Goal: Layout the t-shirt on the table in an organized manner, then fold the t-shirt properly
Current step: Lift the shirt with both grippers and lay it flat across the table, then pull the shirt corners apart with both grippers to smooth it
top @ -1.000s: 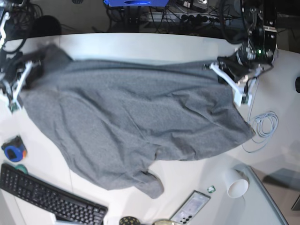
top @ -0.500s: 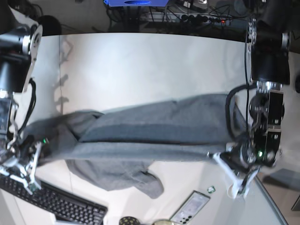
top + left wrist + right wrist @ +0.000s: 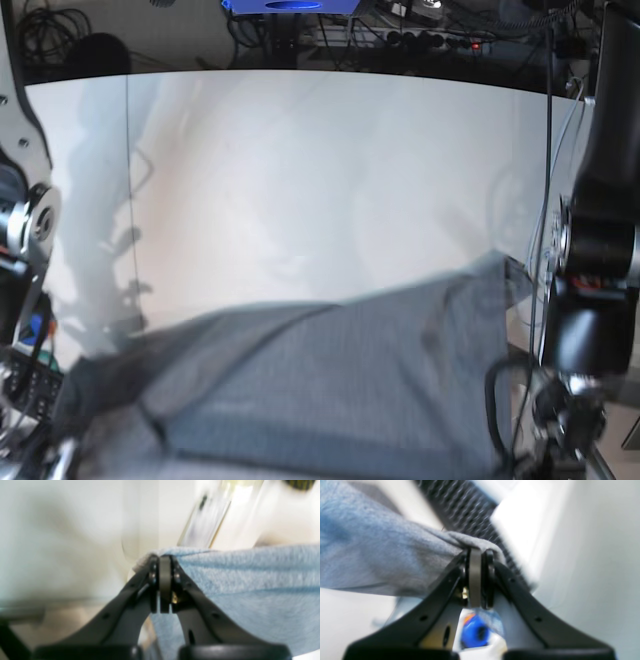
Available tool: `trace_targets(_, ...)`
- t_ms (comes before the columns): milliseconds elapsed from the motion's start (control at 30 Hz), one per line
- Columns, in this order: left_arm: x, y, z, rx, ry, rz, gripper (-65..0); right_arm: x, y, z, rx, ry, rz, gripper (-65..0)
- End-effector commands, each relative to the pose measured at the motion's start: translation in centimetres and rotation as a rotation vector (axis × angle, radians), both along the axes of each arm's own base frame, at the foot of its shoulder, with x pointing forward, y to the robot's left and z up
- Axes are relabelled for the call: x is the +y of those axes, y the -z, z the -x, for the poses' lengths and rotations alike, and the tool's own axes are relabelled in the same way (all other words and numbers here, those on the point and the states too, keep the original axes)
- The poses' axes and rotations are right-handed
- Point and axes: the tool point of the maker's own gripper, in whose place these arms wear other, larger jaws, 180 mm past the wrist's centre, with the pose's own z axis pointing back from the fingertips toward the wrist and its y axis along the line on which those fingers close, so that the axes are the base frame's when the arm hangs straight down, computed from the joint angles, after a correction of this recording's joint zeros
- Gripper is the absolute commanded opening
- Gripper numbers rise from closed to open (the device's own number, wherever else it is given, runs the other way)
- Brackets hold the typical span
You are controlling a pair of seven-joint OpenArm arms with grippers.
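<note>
My left gripper needs to release the corner of the grey t-shirt on the bare near part of the white table point(image 3: 477, 150).
The grey t-shirt point(image 3: 330, 390) hangs stretched across the near part of the white table point(image 3: 300, 170), its far edge running from lower left up to the right. In the left wrist view my left gripper point(image 3: 165, 560) is shut on a corner of the t-shirt point(image 3: 245, 580), which spreads to the right. In the right wrist view my right gripper point(image 3: 477, 553) is shut on a bunched edge of the t-shirt point(image 3: 377, 557), which trails left. In the base view the left arm point(image 3: 595, 290) stands at the right and the right arm point(image 3: 25, 230) at the left. Both grippers sit low at the frame's bottom, hidden there.
A black keyboard point(image 3: 470, 512) lies just beyond my right gripper, and a blue roll point(image 3: 475, 632) shows under it. A blurred phone-like object point(image 3: 207, 517) lies past my left gripper. Cables and a power strip point(image 3: 400, 35) run behind the table's far edge.
Both arms have pulled the t-shirt from the far half of the table toward the near edge. The raised shirt now blocks the base camera's view of the phone, and the far half lies bare.
</note>
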Motion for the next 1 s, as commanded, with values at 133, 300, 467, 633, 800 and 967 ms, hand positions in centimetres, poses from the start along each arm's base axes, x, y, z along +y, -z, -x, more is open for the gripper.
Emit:
trace_targets(133, -1.2, -14.8, 0.0, -0.322, 0.047, 0.138, -65.0, -5.7, -14.4, 1.9, -0.281, 0.158, 0.181, -64.2)
trace_targets(300, -1.6, -7.4, 4.9, -0.194, 0.078, 0.169, -65.0, -6.4, -9.3, 7.2, -0.189, 0.201, 0.318, -64.2)
trace_targets(467, -0.5, 5.6, 13.1, -0.005, 0.042, 0.175, -65.0, -4.6, 3.3, 13.9, 0.059, 0.16, 0.322, -64.2)
trace_targets(633, 0.0, 14.4, 22.6, 0.185, 0.003, 0.191, -65.0, -3.3, 13.5, 22.0, 0.286, 0.211, 0.189, -64.2)
trace_targets(800, 0.7, 21.0, 28.8, 0.349, -0.027, 0.189, -65.0, -1.3, 19.8, 26.1, 0.45, 0.222, 0.086, -64.2)
trace_targets(967, 1.8, 24.6, 31.9, 0.432, -0.063, 0.186, -65.0, -1.2, 21.3, 28.3, 0.506, 0.225, 0.085, -64.2)
